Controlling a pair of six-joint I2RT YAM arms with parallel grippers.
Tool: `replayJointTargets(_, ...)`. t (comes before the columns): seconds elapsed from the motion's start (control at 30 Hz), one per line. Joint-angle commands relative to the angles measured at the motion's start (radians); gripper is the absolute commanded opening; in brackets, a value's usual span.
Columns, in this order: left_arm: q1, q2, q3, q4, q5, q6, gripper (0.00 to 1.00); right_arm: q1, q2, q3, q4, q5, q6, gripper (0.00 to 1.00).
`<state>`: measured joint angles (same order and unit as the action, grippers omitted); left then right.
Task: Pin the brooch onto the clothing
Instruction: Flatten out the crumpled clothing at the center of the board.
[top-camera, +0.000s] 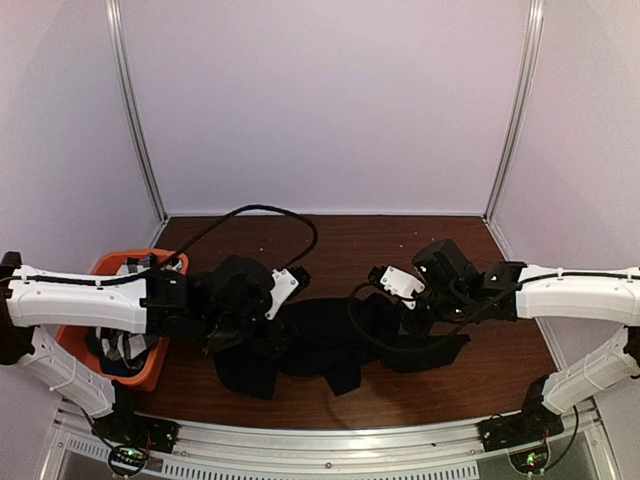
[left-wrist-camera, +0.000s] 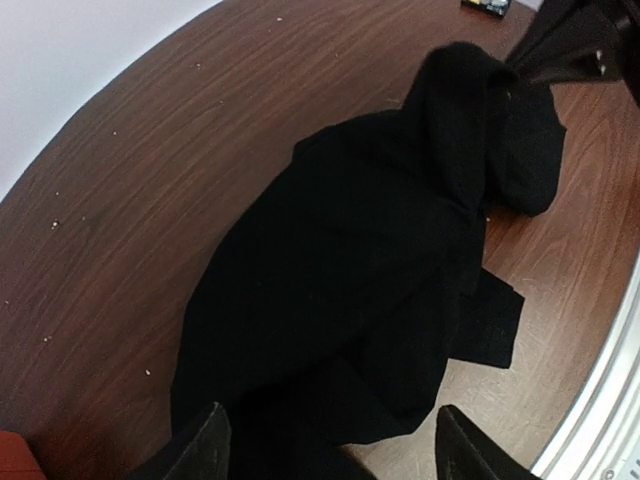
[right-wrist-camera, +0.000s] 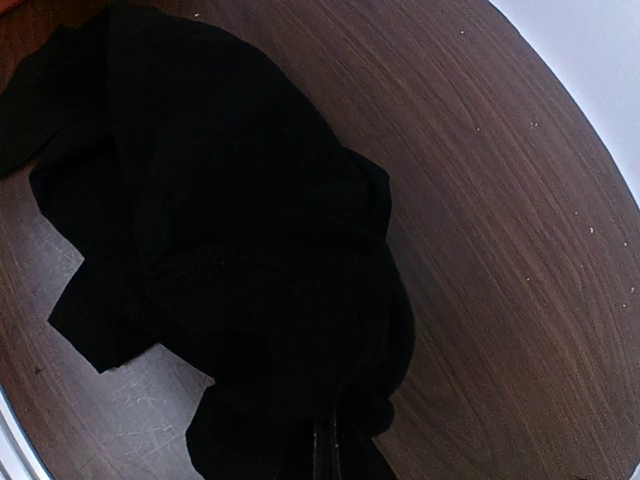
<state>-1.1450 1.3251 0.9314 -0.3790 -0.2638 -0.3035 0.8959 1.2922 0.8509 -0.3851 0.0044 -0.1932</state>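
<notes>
The black T-shirt's basket-side end (top-camera: 270, 345) (left-wrist-camera: 255, 385), opposite the fold that my right gripper holds, should be next for my left gripper to go down to and grab by the cloth.
The black T-shirt (top-camera: 320, 345) lies crumpled on the brown table between my two grippers; its print is hidden in the folds. It takes up the middle of the left wrist view (left-wrist-camera: 350, 270) and the left part of the right wrist view (right-wrist-camera: 230, 220). No brooch shows in any view. My left gripper (top-camera: 232, 325) hovers over the shirt's left end, its jaws wide open and empty (left-wrist-camera: 335, 455). My right gripper (top-camera: 405, 315) is shut on a bunched fold at the shirt's right end (right-wrist-camera: 332, 455) and holds it slightly raised; it also shows at the top right of the left wrist view (left-wrist-camera: 575, 50).
An orange basket (top-camera: 150, 375) stands at the left edge of the table with a black-and-white checked cloth (top-camera: 120, 345) inside. A black cable (top-camera: 270, 210) loops over the back of the table. Metal rail (top-camera: 330, 455) runs along the near edge.
</notes>
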Motion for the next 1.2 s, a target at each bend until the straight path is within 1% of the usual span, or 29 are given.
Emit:
replayJointTargets(0.0, -0.061, 0.159, 0.113, -0.123, -0.31, 0.063, 0.72, -0.035, 0.018, 0.05, 0.013, 0.033, 0.064, 0.0)
replayJointTargets(0.1, -0.064, 0.226, 0.159, -0.162, -0.42, 0.077, 0.72, -0.053, 0.007, 0.054, 0.015, 0.035, 0.077, 0.0)
replayJointTargets(0.2, -0.064, 0.262, 0.182, -0.158, -0.451, 0.112, 0.71, -0.071, -0.016, 0.045, 0.02, 0.03, 0.088, 0.0)
replayJointTargets(0.4, -0.069, 0.335, 0.2, -0.139, -0.395, 0.208, 0.69, -0.086, -0.039, 0.039, 0.018, 0.019, 0.1, 0.0)
replayJointTargets(0.53, -0.07, 0.326, 0.189, -0.142, -0.34, 0.274, 0.68, -0.089, -0.048, 0.031, 0.021, 0.015, 0.11, 0.0)
replayJointTargets(0.67, -0.071, 0.328, 0.202, -0.171, -0.297, 0.294, 0.66, -0.093, -0.056, 0.018, 0.03, 0.013, 0.119, 0.0)
replayJointTargets(0.77, -0.071, 0.337, 0.201, -0.169, -0.264, 0.343, 0.64, -0.102, -0.053, 0.013, 0.038, 0.005, 0.124, 0.0)
replayJointTargets(0.9, -0.071, 0.395, 0.211, -0.167, -0.299, 0.379, 0.63, -0.106, -0.042, 0.014, 0.047, -0.001, 0.129, 0.0)
replayJointTargets(1.03, -0.071, 0.438, 0.232, -0.131, -0.346, 0.407, 0.62, -0.107, -0.038, 0.007, 0.059, -0.002, 0.133, 0.0)
replayJointTargets(1.17, -0.07, 0.487, 0.259, -0.113, -0.395, 0.429, 0.57, -0.107, -0.04, -0.005, 0.065, -0.025, 0.137, 0.0)
